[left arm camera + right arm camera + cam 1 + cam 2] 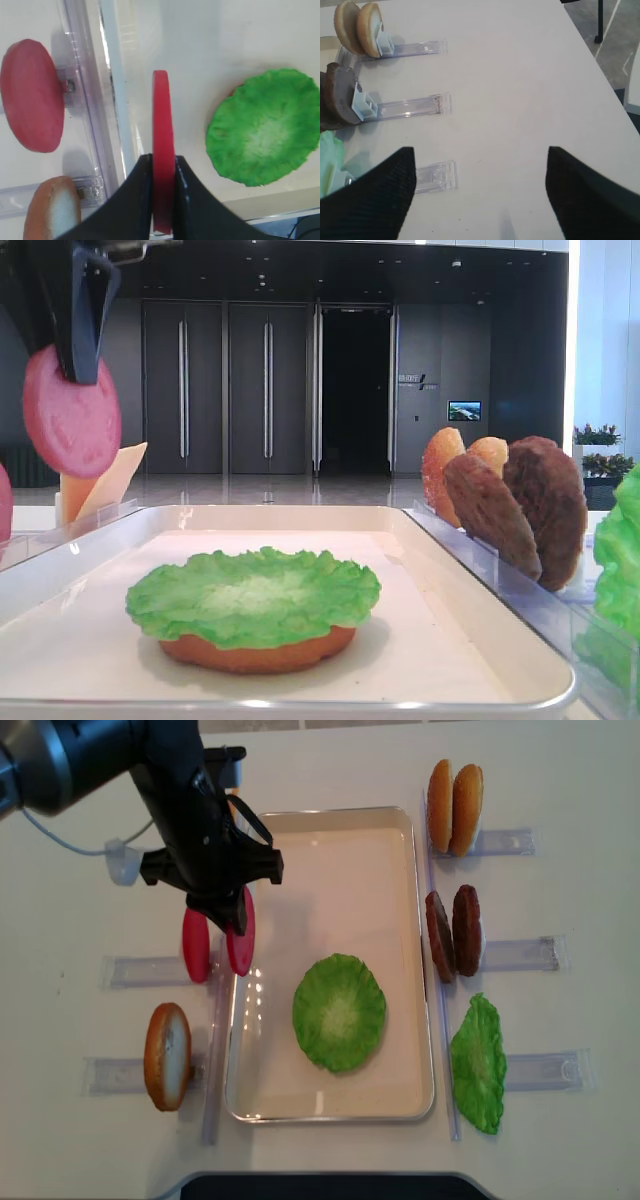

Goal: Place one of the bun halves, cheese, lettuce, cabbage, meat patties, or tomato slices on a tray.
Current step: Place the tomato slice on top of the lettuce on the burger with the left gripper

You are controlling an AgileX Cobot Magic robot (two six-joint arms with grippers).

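Observation:
My left gripper is to release the red tomato slice on the middle of the green lettuce leaf (339, 1013) (264, 132) inside the tray.
My left gripper (163, 165) is shut on a red tomato slice (163, 130), held edge-on. It hangs just above the left rim of the white tray (330, 813), with the gripper (236, 915) directly over it. A second tomato slice (196, 945) stands in its clear holder just left of the tray. Inside the tray a green lettuce leaf (339, 1012) lies on a bun half (255, 652). My right gripper (480, 185) is open over bare table, nothing between its fingers.
Right of the tray, clear holders carry two bun halves (455, 805), two meat patties (452, 932) and a green leaf (478, 1062). Another bun half (167, 1055) stands at the front left. Cheese slices (105, 485) lean at the back left.

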